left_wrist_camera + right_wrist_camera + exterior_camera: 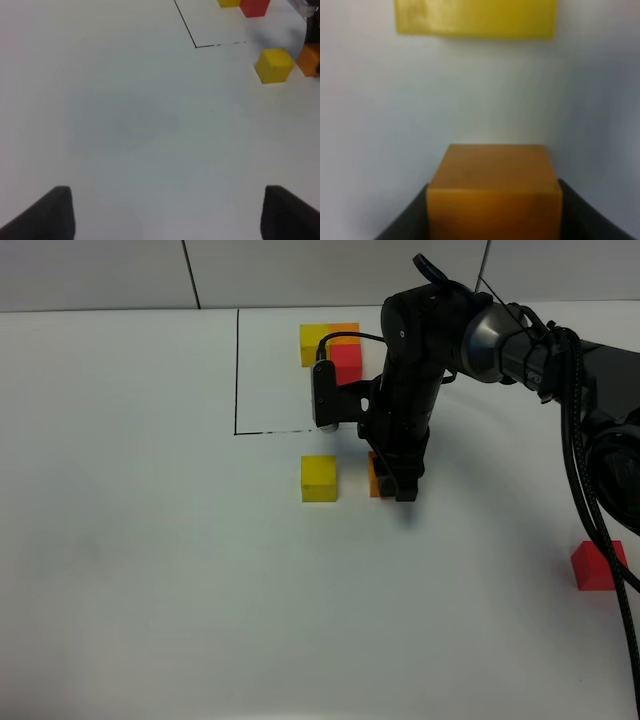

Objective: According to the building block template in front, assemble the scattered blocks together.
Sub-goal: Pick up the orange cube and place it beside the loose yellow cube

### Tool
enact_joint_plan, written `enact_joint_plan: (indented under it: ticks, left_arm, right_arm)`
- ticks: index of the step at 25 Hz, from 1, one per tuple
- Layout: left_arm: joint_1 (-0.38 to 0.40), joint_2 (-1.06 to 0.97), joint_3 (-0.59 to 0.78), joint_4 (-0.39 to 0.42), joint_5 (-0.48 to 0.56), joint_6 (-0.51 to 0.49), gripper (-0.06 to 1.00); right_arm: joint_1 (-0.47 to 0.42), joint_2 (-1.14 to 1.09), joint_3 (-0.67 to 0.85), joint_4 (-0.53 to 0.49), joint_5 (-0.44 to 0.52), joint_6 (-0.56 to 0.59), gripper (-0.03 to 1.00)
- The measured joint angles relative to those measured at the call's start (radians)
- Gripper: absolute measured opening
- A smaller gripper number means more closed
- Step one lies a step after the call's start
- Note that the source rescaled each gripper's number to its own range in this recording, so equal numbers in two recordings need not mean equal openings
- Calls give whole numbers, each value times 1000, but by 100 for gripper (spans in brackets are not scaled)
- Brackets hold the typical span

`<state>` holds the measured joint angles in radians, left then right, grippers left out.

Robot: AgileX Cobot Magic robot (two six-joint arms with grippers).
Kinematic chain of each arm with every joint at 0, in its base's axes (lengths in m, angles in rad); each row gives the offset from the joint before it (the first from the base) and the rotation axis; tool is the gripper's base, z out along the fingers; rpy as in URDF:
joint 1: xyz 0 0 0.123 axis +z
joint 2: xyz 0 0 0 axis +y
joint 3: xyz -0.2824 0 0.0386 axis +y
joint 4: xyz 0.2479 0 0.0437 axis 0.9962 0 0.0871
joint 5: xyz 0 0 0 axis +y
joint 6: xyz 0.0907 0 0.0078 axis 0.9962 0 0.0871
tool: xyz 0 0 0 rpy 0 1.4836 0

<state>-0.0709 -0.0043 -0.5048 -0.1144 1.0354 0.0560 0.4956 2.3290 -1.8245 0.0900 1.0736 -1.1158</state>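
Observation:
The robot's right gripper should set the orange block down on the table and release it, flush (351, 480) (476, 107) against the near side of the loose yellow block.
The building block template lies at the back inside a thin black outline (237, 370): yellow cube (313, 343), orange cube (345, 332), red cube (347, 363). In front of the outline sits the loose yellow block (319, 478). My right gripper (392, 480) is shut on the loose orange block (375, 476) just right of it, with a small gap between the two. The right wrist view shows the orange block (494, 192) between my fingers (405, 225) and the yellow block (476, 17) beyond. The loose red block (598, 566) sits far right. My left gripper (167, 215) is open and empty.
The white table (150, 570) runs to a tiled wall at the back. The right arm and its cables (590, 440) hang over the right side, near the red block. The left wrist view shows the yellow block (274, 65), the orange block (310, 60) and the outline corner (196, 46).

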Motion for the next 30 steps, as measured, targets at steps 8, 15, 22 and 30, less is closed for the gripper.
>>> enact_joint_plan:
  ticks: [8, 15, 22, 30]
  left_arm:
    - [0, 0, 0, 0, 0, 0, 73]
    - [0, 0, 0, 0, 0, 0, 73]
    - [0, 0, 0, 0, 0, 0, 73]
    - [0, 0, 0, 0, 0, 0, 73]
  right_arm:
    - [17, 8, -5, 9, -15, 64, 2]
    - [29, 16, -11, 12, -15, 80, 2]
    - [57, 20, -14, 14, -39, 81, 2]
    - [77, 27, -18, 14, -59, 86, 2]
